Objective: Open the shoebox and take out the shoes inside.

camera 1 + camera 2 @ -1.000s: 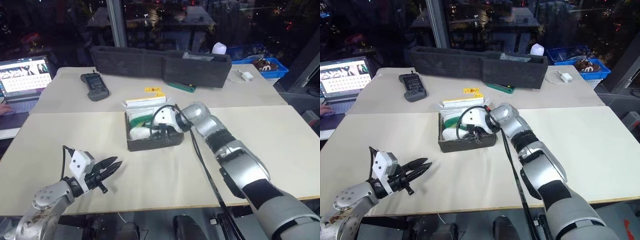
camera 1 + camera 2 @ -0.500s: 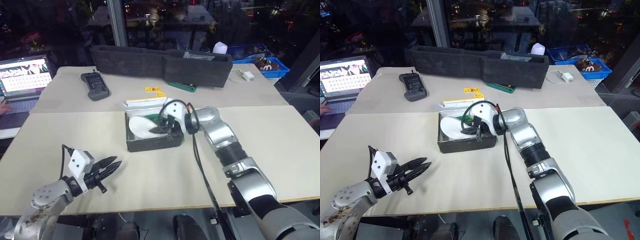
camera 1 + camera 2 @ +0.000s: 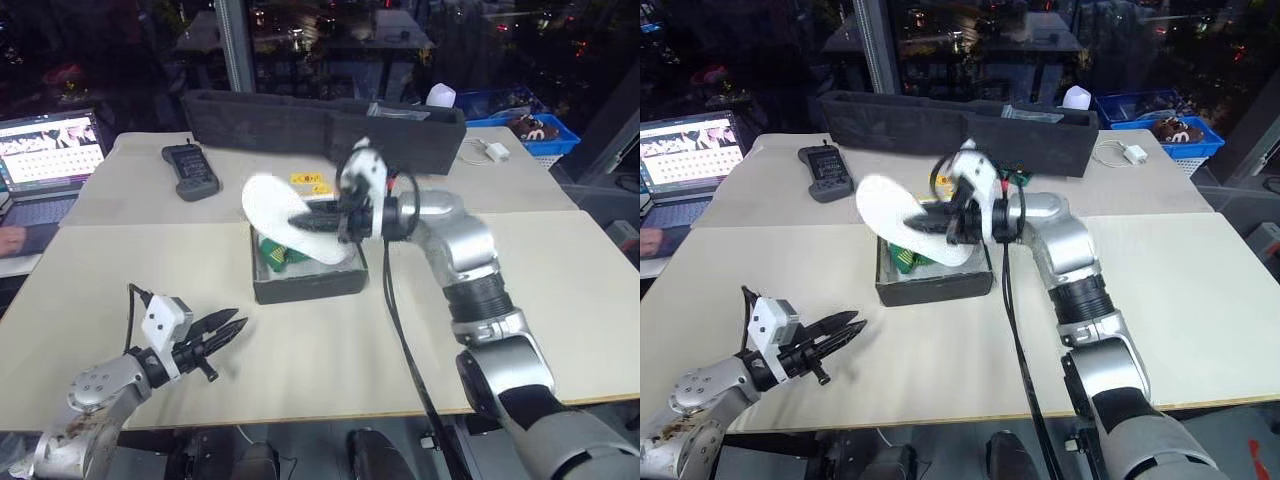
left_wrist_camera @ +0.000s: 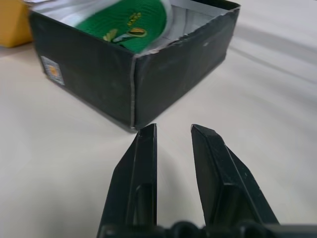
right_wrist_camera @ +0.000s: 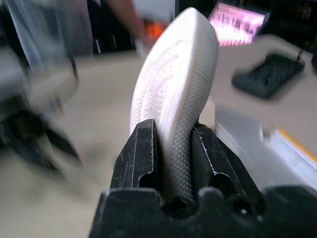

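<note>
The shoe will go from my right gripper down onto the bare table [image 3: 453, 252] next to the shoebox, on the side where the white charger is.
The shoebox [image 3: 305, 286] stands open in the middle of the table, with dark grey sides. Its yellow lid [image 4: 12, 22] lies folded back behind it. My right gripper [image 3: 312, 218] hovers above the box, pointing left, shut on one of the shoes [image 3: 283, 224], whose white sole [image 5: 173, 99] faces up. A second green shoe [image 3: 272, 256] lies inside the box and also appears in the left wrist view [image 4: 131, 22]. My left gripper [image 3: 232, 325] is shut and holds nothing. It hangs low over the table, in front of the box's near left corner and apart from it.
A long black foam tray [image 3: 320, 125] runs along the back of the table. A black handheld device [image 3: 190, 172] lies at the back left. A laptop [image 3: 50, 150] with a person's hand [image 3: 15, 240] is at the far left. A blue basket [image 3: 535, 135] and a white charger [image 3: 492, 152] sit at the back right.
My right gripper has risen out of the box with the shoe and rolled, so the white sole now faces up. The second green shoe is uncovered. My left gripper has not moved.
</note>
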`<action>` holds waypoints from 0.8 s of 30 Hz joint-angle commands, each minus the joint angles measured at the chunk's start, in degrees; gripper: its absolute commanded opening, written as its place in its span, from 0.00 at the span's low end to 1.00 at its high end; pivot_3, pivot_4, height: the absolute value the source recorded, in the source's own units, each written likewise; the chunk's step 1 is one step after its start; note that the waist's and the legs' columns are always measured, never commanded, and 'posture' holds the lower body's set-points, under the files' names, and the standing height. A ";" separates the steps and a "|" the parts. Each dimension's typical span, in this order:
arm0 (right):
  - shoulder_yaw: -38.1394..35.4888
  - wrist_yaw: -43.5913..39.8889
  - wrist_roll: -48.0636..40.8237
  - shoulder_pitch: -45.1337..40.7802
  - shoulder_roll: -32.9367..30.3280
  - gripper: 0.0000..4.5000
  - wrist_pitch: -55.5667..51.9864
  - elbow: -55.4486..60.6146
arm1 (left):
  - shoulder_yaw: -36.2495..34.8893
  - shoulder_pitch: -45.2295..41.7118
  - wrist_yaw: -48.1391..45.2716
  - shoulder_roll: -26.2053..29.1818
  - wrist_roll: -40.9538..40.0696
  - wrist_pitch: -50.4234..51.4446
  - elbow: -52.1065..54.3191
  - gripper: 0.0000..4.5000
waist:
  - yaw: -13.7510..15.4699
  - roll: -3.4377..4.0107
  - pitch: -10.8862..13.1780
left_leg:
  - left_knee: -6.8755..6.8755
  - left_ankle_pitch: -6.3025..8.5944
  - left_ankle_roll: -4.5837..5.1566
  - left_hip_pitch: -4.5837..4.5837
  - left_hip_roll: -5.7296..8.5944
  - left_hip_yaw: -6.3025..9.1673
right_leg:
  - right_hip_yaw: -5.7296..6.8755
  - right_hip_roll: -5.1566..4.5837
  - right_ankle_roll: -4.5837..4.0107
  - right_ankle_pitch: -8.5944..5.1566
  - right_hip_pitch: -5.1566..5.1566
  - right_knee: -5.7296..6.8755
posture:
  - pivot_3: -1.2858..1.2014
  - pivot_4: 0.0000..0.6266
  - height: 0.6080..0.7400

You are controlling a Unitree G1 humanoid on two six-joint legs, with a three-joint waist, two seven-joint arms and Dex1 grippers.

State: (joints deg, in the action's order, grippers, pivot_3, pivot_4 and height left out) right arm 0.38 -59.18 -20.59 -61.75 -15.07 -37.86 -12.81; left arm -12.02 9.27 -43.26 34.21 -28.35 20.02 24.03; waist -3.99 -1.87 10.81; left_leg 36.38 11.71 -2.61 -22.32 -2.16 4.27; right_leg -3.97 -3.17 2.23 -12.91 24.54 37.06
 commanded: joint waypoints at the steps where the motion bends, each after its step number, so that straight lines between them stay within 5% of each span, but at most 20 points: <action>1: -6.41 6.40 -1.87 -3.61 -2.09 0.17 1.07 -1.27 | -0.05 -0.57 0.29 0.03 0.07 -0.41 0.83 0.25 | 0.00 0.00 0.00 | -0.01 0.00 0.00 0.00 0.00 0.00 | 0.00 0.00 0.00 0.00 0.00 -0.01 | 0.52 0.24 0.81; 5: -4.42 15.50 10.16 -2.75 -10.92 0.17 13.70 -8.21 | -0.10 -0.42 0.54 -0.16 0.05 -0.43 1.01 0.25 | 0.48 -0.01 0.00 | 0.02 0.00 0.00 -0.01 0.05 -0.01 | 0.01 -0.04 0.01 -0.01 -0.06 -0.07 | 0.52 0.24 0.81; 12: 12.35 33.55 39.13 7.60 -24.70 0.17 35.71 -16.17 | 0.35 -0.79 1.64 -1.16 -0.46 0.29 0.89 0.25 | 0.74 -0.01 0.00 | -0.11 0.01 0.00 -0.20 0.17 -0.15 | -0.12 -0.19 0.07 0.00 0.11 -0.35 | 0.52 0.24 0.81; 19: 23.48 58.07 62.41 18.56 -27.41 0.17 39.53 -17.78 | 0.48 -2.50 1.54 -1.18 -1.07 0.99 0.29 0.25 | -0.15 0.00 0.00 | -0.13 -0.02 0.00 -0.52 0.19 -0.18 | -0.24 -0.17 -0.28 0.21 0.60 -0.04 | 0.52 0.24 0.81; 24: 22.61 56.09 59.91 24.00 -23.71 0.17 39.34 -17.21 | -0.04 -4.45 1.80 -1.15 -1.82 1.83 -0.78 0.25 | -0.16 0.00 0.00 | 0.09 -0.03 -0.01 -0.52 0.19 -0.17 | -0.23 -0.16 0.10 0.08 0.50 -0.04 | 0.52 0.24 0.81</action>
State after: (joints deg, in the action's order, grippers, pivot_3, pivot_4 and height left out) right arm 24.67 -2.17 41.27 -38.76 -39.47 1.20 -32.19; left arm -11.23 5.29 -41.45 32.97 -29.34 21.73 22.61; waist -4.15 -1.87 10.81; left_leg 36.55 11.68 -2.62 -22.84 -1.97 4.11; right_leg -4.20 -3.32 2.37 -12.81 25.02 37.02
